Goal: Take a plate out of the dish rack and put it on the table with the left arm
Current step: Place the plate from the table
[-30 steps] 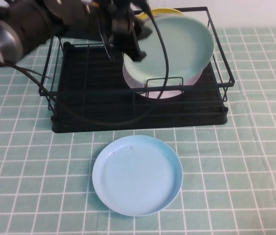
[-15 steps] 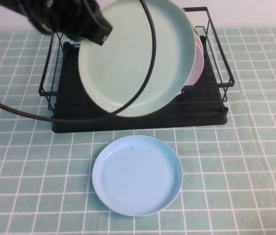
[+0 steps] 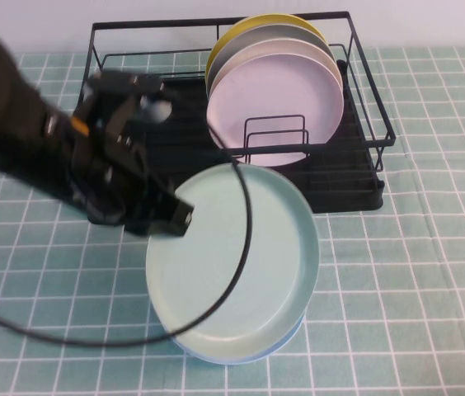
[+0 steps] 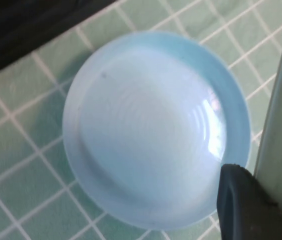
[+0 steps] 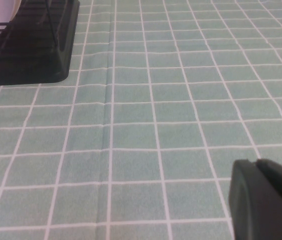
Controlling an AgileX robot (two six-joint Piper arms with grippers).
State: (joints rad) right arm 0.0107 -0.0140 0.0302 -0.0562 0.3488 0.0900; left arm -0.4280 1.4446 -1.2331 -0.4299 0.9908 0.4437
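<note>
My left gripper is going to let go of the mint-green plate on top of the sky-blue plate point(image 3: 233, 299) point(image 4: 156, 131) that is in front of the dish rack.
My left gripper point(image 3: 171, 219) is shut on the left rim of the mint-green plate point(image 3: 241, 256) and holds it, slightly tilted, in front of the black dish rack point(image 3: 364, 99). The plate hangs right over a sky-blue plate point(image 3: 245, 360) lying on the checked table point(image 3: 414, 272); only a sliver of blue shows below it. In the left wrist view the blue plate point(image 4: 151, 130) lies below, with the mint plate's rim point(image 4: 281, 120) against one black finger point(image 4: 238, 200). My right gripper point(image 5: 267, 200) is shut and empty, low over the cloth, out of the high view.
The rack still holds upright plates: a pale pink one point(image 3: 278, 107) in front, then grey and yellow point(image 3: 257, 23) ones behind. A black cable point(image 3: 241, 239) loops across the held plate. The rack's corner point(image 5: 31, 50) shows in the right wrist view.
The left arm has carried the mint-green plate out of the rack, forward and down, so it now hangs over the sky-blue plate. The pink plate in the rack is uncovered.
</note>
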